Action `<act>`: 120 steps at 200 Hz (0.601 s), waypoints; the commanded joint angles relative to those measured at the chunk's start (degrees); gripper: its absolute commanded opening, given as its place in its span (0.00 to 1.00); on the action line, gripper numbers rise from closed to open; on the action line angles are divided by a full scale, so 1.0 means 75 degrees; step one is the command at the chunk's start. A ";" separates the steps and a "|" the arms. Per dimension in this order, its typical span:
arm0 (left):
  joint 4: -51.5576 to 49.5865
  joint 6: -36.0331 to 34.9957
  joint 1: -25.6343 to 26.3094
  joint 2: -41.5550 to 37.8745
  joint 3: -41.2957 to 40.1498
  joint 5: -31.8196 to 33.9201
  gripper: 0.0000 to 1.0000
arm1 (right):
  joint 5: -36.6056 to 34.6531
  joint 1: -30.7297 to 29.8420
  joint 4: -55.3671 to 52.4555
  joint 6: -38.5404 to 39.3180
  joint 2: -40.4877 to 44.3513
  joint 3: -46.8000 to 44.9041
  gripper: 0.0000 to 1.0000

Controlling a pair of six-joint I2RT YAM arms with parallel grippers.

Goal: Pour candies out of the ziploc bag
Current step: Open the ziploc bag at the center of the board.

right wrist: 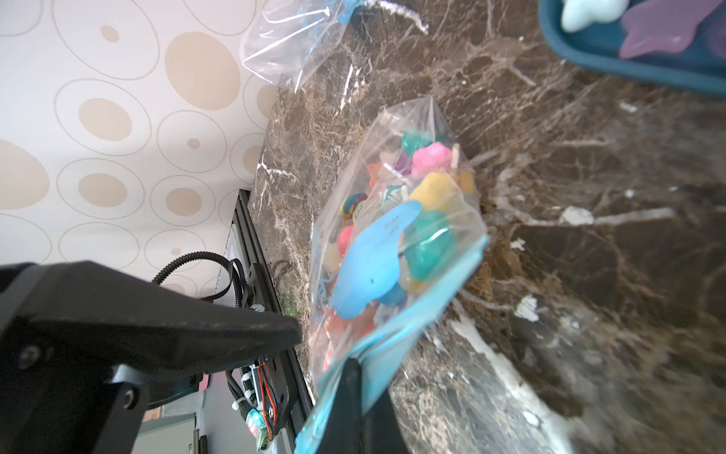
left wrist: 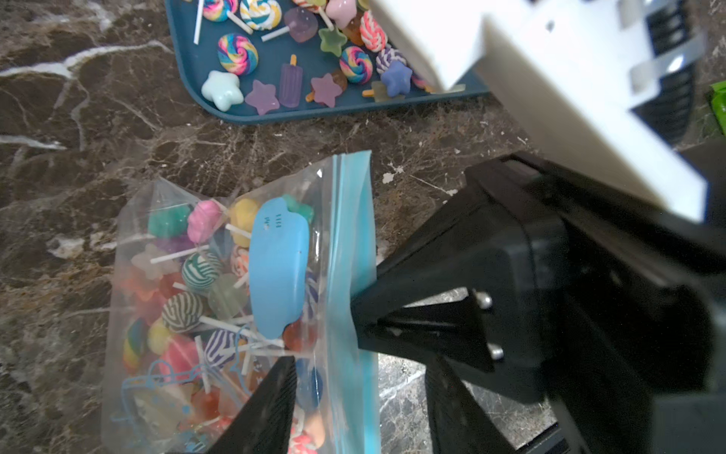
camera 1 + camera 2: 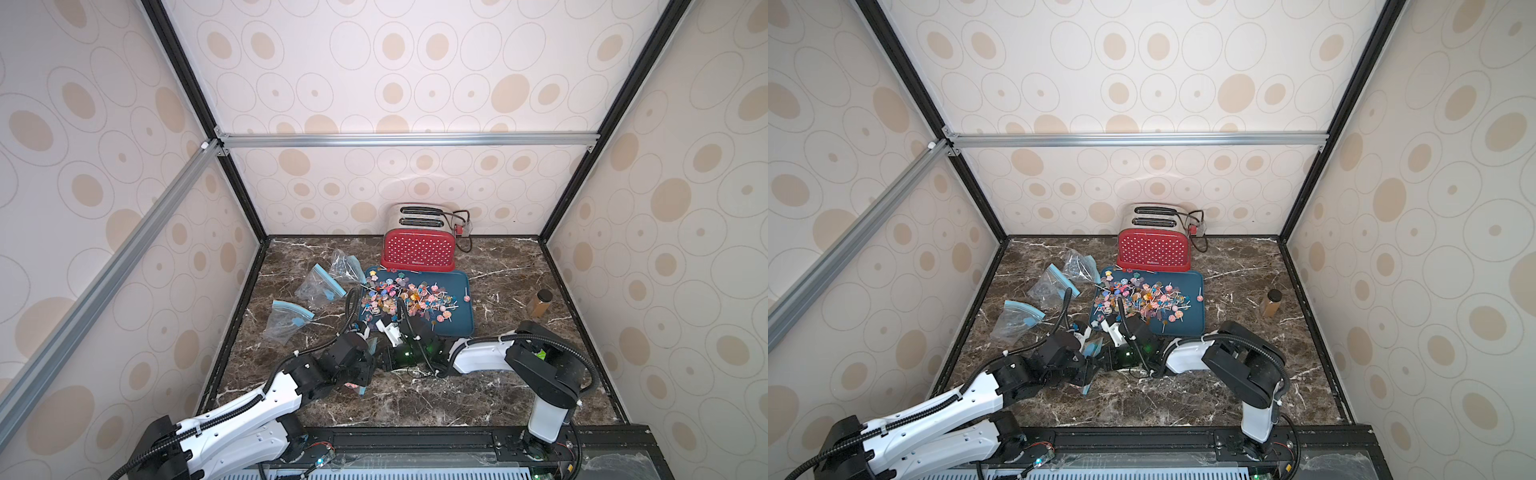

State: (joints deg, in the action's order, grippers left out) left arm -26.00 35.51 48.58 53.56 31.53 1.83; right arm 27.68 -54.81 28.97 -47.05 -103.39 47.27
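Observation:
Next, I pinch the zip's edge (image 2: 349, 370) with my left gripper beside my right gripper's grip before pouring, as the bag's blue zip lies closed and only my right gripper is pinching it.
The ziploc bag (image 2: 188, 314) is clear with a blue zip strip and a blue label, and it hangs low over the marble counter, packed with candies (image 2: 200, 271). My right gripper (image 1: 355, 377) is shut on the blue zip strip; its black tip (image 2: 359, 326) shows pinching that edge. My left gripper (image 2: 359, 389) is open, its fingers (image 2: 271, 408) standing either side of the strip without pinching it. Many more candies (image 3: 409, 297) lie spread on the blue tray (image 3: 457, 328) just behind both grippers. In both top views the arms hide most of the bag (image 3: 1093, 347).
A red polka-dot toaster (image 3: 417, 249) stands behind the tray against the back wall. Three empty ziploc bags (image 3: 320, 284) (image 3: 286, 320) (image 3: 345, 262) lie left of the tray. A small brown jar (image 3: 540, 303) stands at the right. Walls enclose the counter on three sides.

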 commanded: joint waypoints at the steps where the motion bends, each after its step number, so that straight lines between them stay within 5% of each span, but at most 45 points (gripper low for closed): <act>1: 0.0092 -0.0312 -0.0043 0.0233 0.0073 -0.0087 0.50 | 0.0155 0.0056 0.0266 0.0126 0.0322 -0.0047 0.00; 120: -0.0308 -0.0317 -0.0046 0.0881 0.0376 0.0675 0.27 | 0.0204 0.0063 0.0043 0.0226 0.0242 -0.0033 0.00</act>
State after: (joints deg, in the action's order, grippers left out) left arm -26.17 33.39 48.60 60.86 32.38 3.42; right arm 28.32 -54.33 28.80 -46.37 -102.96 47.05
